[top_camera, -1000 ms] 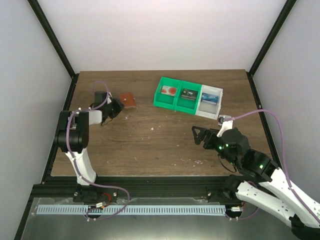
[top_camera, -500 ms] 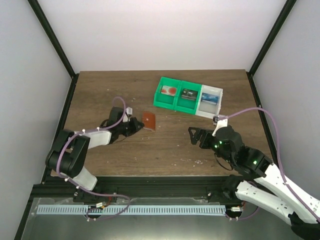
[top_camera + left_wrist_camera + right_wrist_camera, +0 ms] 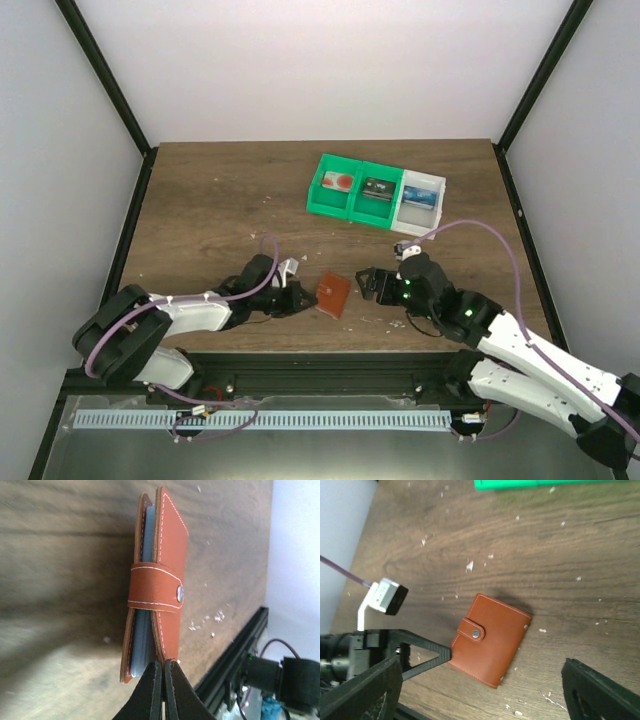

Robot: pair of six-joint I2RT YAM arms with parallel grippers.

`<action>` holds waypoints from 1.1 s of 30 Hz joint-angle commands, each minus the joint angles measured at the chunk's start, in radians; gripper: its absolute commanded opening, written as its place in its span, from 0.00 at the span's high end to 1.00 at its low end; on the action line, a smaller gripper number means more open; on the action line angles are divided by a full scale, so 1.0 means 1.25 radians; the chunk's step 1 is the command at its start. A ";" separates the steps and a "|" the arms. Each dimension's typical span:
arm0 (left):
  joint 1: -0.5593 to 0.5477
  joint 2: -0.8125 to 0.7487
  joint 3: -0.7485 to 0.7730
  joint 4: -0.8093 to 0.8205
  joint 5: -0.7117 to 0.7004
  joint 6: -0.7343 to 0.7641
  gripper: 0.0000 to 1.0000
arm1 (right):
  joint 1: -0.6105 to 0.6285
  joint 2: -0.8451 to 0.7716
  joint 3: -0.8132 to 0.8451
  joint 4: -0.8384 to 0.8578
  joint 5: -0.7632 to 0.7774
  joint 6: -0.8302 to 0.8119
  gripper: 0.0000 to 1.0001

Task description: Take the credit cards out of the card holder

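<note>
The strap holds the covers shut, so next I let go of the card holder's edge with my left gripper and take the strap's snap (image 3: 180, 594) while my right gripper steadies the opposite side.
The card holder (image 3: 333, 294), a reddish-brown leather bifold, lies at the near middle of the table with its snap strap fastened. In the left wrist view the card holder (image 3: 170, 555) shows edge-on, with pale grey-blue layers between its covers. My left gripper (image 3: 164, 666) is shut on the edge of one cover, and it reaches in low from the left (image 3: 303, 298). My right gripper (image 3: 364, 285) stands open just right of the holder, and its jaws are empty. A credit card with a red round mark (image 3: 340, 182) and a blue one (image 3: 421, 195) lie in the bins.
Two green bins (image 3: 322, 205) and a white bin (image 3: 412, 226) stand in a row at the back right; the middle bin holds a dark card (image 3: 377, 187). Pale crumbs are scattered over the wood. The black frame rail (image 3: 330, 368) runs along the near edge.
My left gripper has brought the card holder from the back left to the near middle. My right gripper has moved left and forward to the holder, and its jaws have narrowed slightly.
</note>
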 commanded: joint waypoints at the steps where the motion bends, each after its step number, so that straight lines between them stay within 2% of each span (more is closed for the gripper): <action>1: -0.054 0.000 -0.001 0.053 0.037 -0.046 1.00 | 0.004 0.043 -0.047 0.111 -0.089 0.014 0.15; 3: -0.073 -0.010 -0.008 0.055 0.038 -0.058 1.00 | 0.004 0.071 -0.074 0.143 -0.110 0.031 0.24; 5: -0.080 -0.026 -0.007 0.036 0.033 -0.056 0.93 | 0.004 0.097 -0.101 0.173 -0.126 0.053 0.34; 10: -0.080 -0.059 0.043 -0.082 0.011 -0.009 0.67 | 0.004 0.162 -0.152 0.239 -0.167 0.110 0.48; 14: -0.080 -0.080 0.078 -0.145 -0.051 0.048 0.57 | 0.004 0.200 -0.191 0.309 -0.219 0.177 0.52; 20: -0.081 -0.032 0.129 -0.203 -0.096 0.132 0.57 | 0.004 0.245 -0.241 0.391 -0.232 0.259 0.53; 27: -0.081 0.027 0.138 -0.169 -0.076 0.170 0.64 | 0.004 0.283 -0.256 0.426 -0.205 0.282 0.55; 33: -0.081 0.062 0.184 -0.224 -0.119 0.239 0.67 | 0.004 0.335 -0.265 0.462 -0.198 0.301 0.56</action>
